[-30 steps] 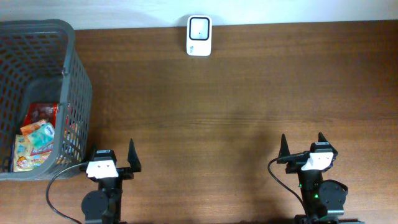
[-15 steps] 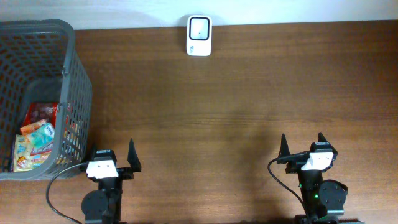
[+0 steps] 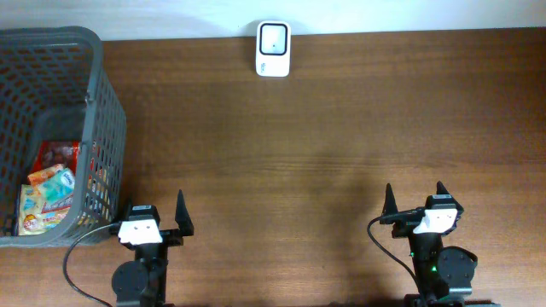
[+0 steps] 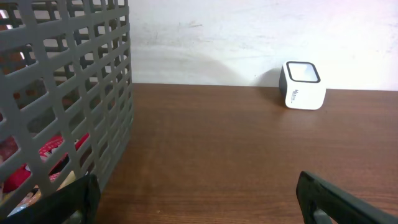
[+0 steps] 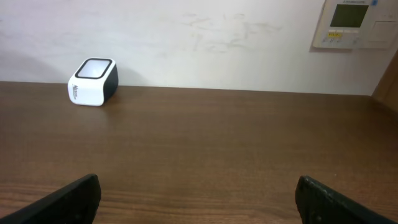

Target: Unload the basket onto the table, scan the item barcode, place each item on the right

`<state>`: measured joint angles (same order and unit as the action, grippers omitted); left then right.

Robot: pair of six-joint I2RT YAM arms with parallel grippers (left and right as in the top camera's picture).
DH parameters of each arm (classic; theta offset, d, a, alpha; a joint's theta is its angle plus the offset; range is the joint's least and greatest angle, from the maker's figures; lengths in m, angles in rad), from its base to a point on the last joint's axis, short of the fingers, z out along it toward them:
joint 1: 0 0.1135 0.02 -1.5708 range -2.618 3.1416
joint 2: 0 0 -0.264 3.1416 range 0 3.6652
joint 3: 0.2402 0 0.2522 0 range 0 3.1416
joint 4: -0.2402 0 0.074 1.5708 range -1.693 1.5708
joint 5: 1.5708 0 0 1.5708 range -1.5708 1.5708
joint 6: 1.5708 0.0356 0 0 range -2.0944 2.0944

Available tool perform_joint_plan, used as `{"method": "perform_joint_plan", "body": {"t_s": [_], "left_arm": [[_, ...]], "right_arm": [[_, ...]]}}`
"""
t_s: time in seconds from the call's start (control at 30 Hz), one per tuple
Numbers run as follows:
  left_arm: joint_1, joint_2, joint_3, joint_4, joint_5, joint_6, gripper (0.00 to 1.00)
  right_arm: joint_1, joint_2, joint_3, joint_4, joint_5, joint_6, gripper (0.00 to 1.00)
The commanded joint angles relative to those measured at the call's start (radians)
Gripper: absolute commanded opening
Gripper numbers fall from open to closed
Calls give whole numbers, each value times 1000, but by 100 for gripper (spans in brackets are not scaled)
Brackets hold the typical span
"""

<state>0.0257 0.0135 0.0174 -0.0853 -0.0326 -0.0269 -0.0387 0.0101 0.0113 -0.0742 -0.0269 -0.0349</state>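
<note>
Next, I reach into the grey mesh basket with my left gripper and close it on the teal packet's edge (image 3: 69,182) facing the middle of the table.
Several colourful snack packets (image 3: 51,186) lie in the grey mesh basket (image 3: 109,111) at the table's left; through its wall the red packets (image 4: 53,149) show in the left wrist view. The white barcode scanner (image 3: 273,37) stands at the far edge, centre; the same scanner (image 4: 303,85) (image 5: 93,81) appears in both wrist views. My left gripper (image 3: 155,211) rests at the near edge beside the basket, open and empty (image 4: 199,198). My right gripper (image 3: 415,197) sits at the near right, open and empty (image 5: 198,198).
The wooden table (image 3: 324,136) runs up to a white wall behind the scanner. A wall control panel (image 5: 351,23) hangs at the upper right in the right wrist view. The basket wall (image 4: 74,93) stands close to the left gripper's left finger.
</note>
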Motion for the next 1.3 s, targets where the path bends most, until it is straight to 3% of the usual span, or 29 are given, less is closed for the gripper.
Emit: {"method": "perform_joint_plan", "body": {"t_s": [0.0,0.1,0.2,0.27,0.3,0.37,0.4,0.47,0.53,0.6,0.7,0.8,0.87,0.93,0.97,1.0,1.07,1.13,1.2,1.27], "left_arm": [[-1,-8,-8,2,11,-13,99],[0,-8,-8,64,-21,11,99],[-4,-8,-8,208,194,-43,99],[-4,-8,-7,441,515,-63,99],[-4,-8,-7,537,598,-63,99],[-4,-8,8,698,673,-67,99],[-4,-6,56,688,665,-67,99],[-4,21,160,596,608,-66,99],[-3,121,364,338,496,-43,99],[-3,336,619,55,499,58,99],[-3,555,742,61,772,58,99],[-3,692,781,181,772,10,99],[-1,769,873,121,722,12,99],[21,898,1098,-154,591,14,99],[39,1008,1289,-384,533,71,99],[50,1108,1461,-579,522,135,99],[52,1255,1671,-797,520,142,99],[52,1332,1714,-816,422,156,99],[100,1385,1720,-790,230,1,99],[251,1409,1743,-761,218,-103,99]], "right_arm": [[-6,-7,-6,-5,-9,-6,99],[-6,-7,-6,-5,-9,-6,99],[-6,-7,-6,-5,-9,-6,99],[-6,-7,-6,-5,-9,-6,99],[-6,-7,-6,-5,-9,-6,99],[-6,-7,-6,-5,-9,-6,99],[-6,-7,-6,-5,-9,-6,99],[-6,-7,-6,-5,-9,-6,99],[-6,-7,-6,-5,-9,-6,99],[-6,-7,-6,-5,-9,-6,99],[-6,-7,-6,-5,-9,-6,99],[-6,-7,-6,-5,-9,-6,99],[-6,-7,-6,-5,-9,-6,99],[-6,-7,-6,-5,-9,-6,99],[-6,-7,-6,-5,-9,-6,99],[-6,-7,-6,-5,-9,-6,99],[-6,-7,-6,-5,-9,-6,99],[-6,-7,-6,-5,-9,-6,99],[-6,-7,-6,-5,-9,-6,99],[-6,-7,-6,-5,-9,-6,99]]}}
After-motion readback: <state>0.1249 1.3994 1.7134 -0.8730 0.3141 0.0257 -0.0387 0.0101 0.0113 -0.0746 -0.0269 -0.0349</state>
